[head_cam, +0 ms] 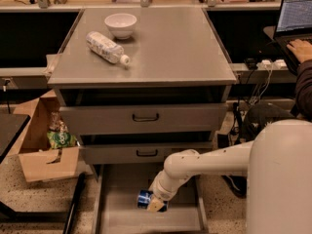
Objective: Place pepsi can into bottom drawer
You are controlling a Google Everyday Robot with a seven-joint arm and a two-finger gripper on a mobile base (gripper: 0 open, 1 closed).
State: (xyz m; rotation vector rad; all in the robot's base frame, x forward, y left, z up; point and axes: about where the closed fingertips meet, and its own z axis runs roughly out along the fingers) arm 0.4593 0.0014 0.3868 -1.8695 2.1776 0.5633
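Observation:
Next, my gripper lets go of the pepsi can on the bottom drawer's inside (125,201), toward the side that is nearest to the cardboard box.
The pepsi can (144,199), small and blue, is held sideways in the air over the open bottom drawer (117,218), a wide shallow grey tray pulled out at the foot of the cabinet. My gripper (155,204) is at the end of the white arm (204,164) that reaches in from the right, and it is shut on the can, still well above the drawer floor. The two upper drawers with black handles (145,117) are shut.
On the cabinet top lie a clear plastic bottle (107,47) on its side and a white bowl (121,24). A cardboard box (44,140) with a green bag stands on the floor at the left. A person at a laptop (295,9) sits at the right.

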